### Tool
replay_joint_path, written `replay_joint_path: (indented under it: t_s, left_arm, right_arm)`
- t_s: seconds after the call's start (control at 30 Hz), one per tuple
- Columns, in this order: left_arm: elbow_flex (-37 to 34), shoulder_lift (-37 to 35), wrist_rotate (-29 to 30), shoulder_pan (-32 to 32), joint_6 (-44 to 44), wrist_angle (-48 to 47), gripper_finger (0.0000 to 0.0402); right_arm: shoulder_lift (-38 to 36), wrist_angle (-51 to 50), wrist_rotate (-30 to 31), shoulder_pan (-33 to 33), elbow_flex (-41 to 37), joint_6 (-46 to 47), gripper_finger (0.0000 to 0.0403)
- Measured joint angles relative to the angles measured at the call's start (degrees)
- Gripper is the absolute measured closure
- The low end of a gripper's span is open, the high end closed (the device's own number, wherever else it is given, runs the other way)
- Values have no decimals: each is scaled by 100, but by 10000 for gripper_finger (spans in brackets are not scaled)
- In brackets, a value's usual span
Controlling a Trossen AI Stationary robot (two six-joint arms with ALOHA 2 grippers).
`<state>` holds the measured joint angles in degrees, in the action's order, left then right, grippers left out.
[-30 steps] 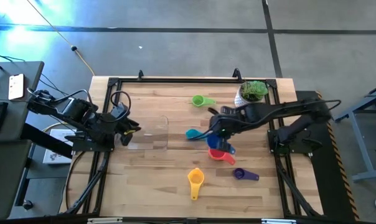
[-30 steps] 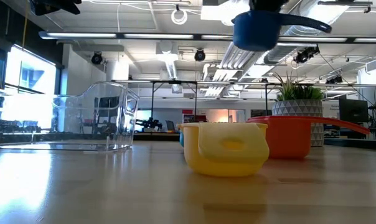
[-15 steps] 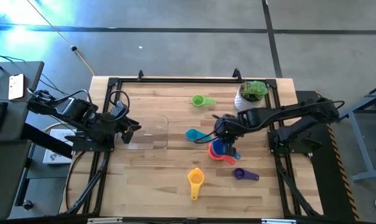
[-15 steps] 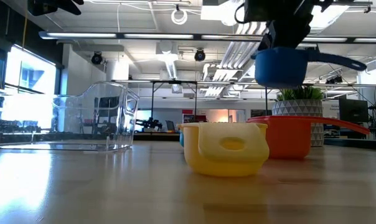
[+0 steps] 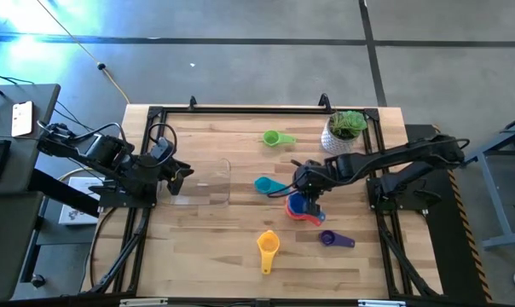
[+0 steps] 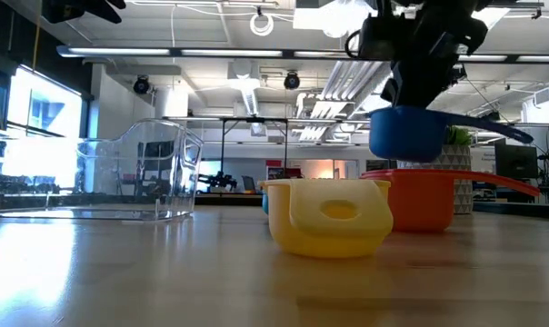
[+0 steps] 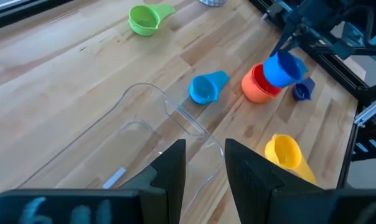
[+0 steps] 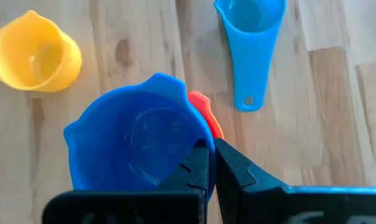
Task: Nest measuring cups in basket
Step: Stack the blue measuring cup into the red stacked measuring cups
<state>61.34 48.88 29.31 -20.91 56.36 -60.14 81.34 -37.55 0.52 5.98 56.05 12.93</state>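
Observation:
Next, my right gripper puts the blue measuring cup down inside the red cup nested in the orange cup (image 5: pixel 298 205) (image 8: pixel 162 148). The blue cup now hangs just above the orange one.
My right gripper (image 5: pixel 307 189) is shut on the blue measuring cup (image 6: pixel 404 133), which hangs just above the orange cup (image 6: pixel 420 202). The red cup (image 7: pixel 261 76) sits inside the orange one. On the table lie the cyan cup (image 5: pixel 265 183), green cup (image 5: pixel 274 137), yellow cup (image 5: pixel 268 246) and purple cup (image 5: pixel 331 239). The clear basket (image 5: pixel 203 182) stands left of the cups. My left gripper (image 7: pixel 204 167) is open and waits over the basket's left end. My right gripper pinches the blue cup's wall at the rim (image 8: pixel 202 138), one finger (image 8: pixel 197 167) inside the bowl and the other outside. It comes from above, pointing down. The cup is lifted clear and upright, its handle (image 6: pixel 497 127) sticking out level.
A white pot with a green plant (image 5: pixel 346 128) stands near the table's far right corner, behind the right arm. A black frame (image 5: pixel 240 109) runs along the table's edges. Bare wood shows near the front left (image 5: pixel 206 247).
My right gripper has carried the blue cup down toward the orange cup, also moving a little toward the table's near edge. It has stayed shut on the cup, which has kept upright. The other cups and the basket have not moved.

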Motion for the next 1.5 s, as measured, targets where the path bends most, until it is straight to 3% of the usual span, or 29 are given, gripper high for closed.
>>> replay_joint_path:
  t_s: [0.2, 1.13, 1.5]
  left_arm:
    - [0, 0, 1, 0, -143, 0, 298]
    - [0, -2, 1, -1, -261, -2, 298]
    - [0, -2, -5, -2, -259, -2, 298]
  right_arm:
    - [4, 102, 238, 0, -107, 253, 402]
    - [415, 82, 156, 0, -109, 505, 401]
    - [415, 75, 142, 0, -109, 505, 347]
